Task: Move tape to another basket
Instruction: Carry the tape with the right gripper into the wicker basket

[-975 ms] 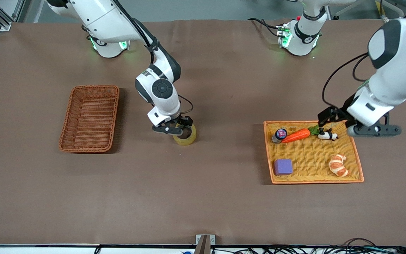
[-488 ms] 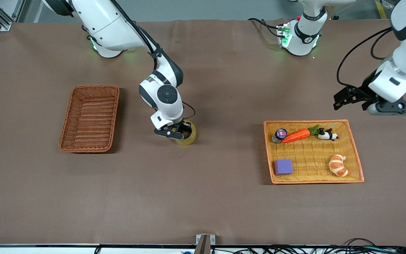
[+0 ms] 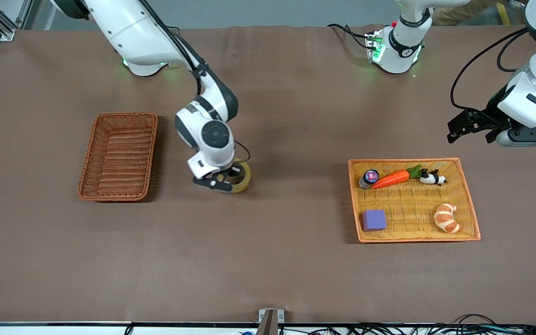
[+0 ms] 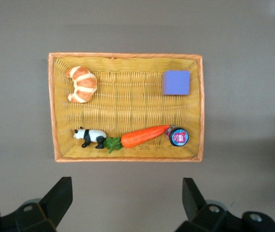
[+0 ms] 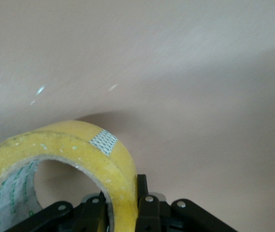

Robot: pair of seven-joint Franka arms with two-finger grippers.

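Note:
My right gripper needs to set the tape down and let go of it on the middle of the reddish-brown wicker basket's bottom [image 3: 122, 154].
The tape [image 3: 240, 179], a yellowish ring, is tilted off the brown table near its middle. My right gripper [image 3: 224, 179] is shut on the tape's wall, one finger inside the ring and one outside, as the right wrist view shows on the tape [image 5: 69, 169]. The reddish-brown wicker basket [image 3: 119, 156] stands toward the right arm's end of the table and holds nothing. My left gripper [image 3: 470, 128] is open and empty, in the air just past the yellow-orange tray's [image 3: 468, 200] edge; its fingertips [image 4: 62, 195] show in the left wrist view.
The yellow-orange tray [image 4: 128, 108] holds a carrot [image 3: 389, 179], a toy panda [image 3: 432, 177], a croissant [image 3: 446, 217], a purple block [image 3: 373, 219] and a small round jar [image 3: 369, 177]. A bracket [image 3: 270, 318] sits at the table's front edge.
My right gripper closed on the tape, tilted it up and shifted it slightly toward the wicker basket. My left arm rose off the tray toward its own base.

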